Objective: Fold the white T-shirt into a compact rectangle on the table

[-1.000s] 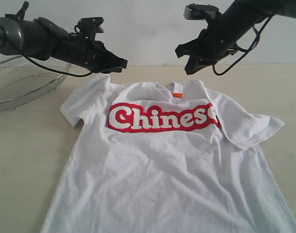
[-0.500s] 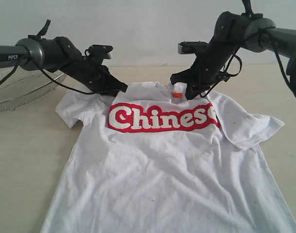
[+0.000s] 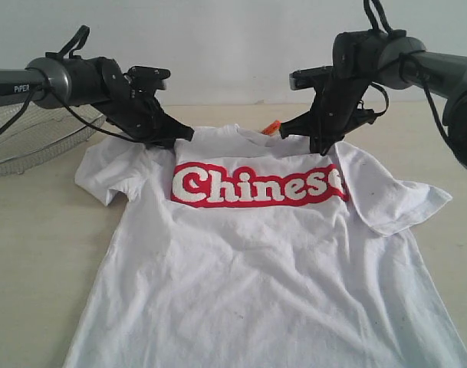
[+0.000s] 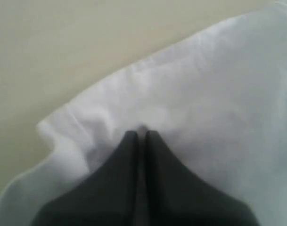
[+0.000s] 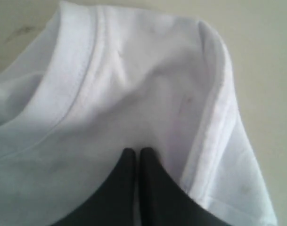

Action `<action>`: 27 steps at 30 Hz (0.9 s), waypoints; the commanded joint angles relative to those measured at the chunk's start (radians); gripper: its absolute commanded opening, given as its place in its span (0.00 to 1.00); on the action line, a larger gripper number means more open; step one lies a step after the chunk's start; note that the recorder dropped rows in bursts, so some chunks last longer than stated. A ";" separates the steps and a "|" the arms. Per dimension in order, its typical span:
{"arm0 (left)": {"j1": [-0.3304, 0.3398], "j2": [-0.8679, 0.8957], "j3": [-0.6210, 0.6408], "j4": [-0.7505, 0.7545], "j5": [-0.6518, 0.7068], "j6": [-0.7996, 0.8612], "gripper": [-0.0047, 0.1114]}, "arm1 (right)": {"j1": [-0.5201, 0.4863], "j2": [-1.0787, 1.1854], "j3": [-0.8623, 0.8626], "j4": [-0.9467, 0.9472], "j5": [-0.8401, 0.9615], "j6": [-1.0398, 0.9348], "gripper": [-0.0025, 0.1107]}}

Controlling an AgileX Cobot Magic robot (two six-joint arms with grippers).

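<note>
My right gripper is going to open in the air above the folded sleeve, to the right of the lettering, with no cloth left between its fingers.
The white T-shirt [image 3: 256, 261] lies face up on the table [image 3: 34, 253], its red "Chinese" lettering across the chest and an orange tag [image 3: 271, 127] at the collar. My left gripper [image 3: 183, 136] is down at the shirt's left shoulder, shut on a pinch of its cloth. In the left wrist view the gripper [image 4: 141, 133] has its tips pressed together in bunched white fabric [image 4: 204, 94]. My right gripper [image 3: 319, 147] is shut on the right shoulder near the collar. The right wrist view shows that gripper [image 5: 135, 150] closed on cloth [image 5: 134, 84] beside the neck seam.
A round wire-mesh basket [image 3: 26, 142] stands at the far left behind the left arm. Bare beige tabletop [image 3: 448, 146] runs on both sides of the shirt. A pale wall closes off the far edge.
Both grippers came down from above the table to its surface, holding the shoulders. The orange tag at the collar moved toward the back and the left sleeve shifted outward to the left.
</note>
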 commanded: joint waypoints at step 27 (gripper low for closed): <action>-0.001 -0.127 0.010 0.118 0.003 -0.110 0.08 | -0.068 -0.227 0.010 0.030 -0.018 -0.179 0.02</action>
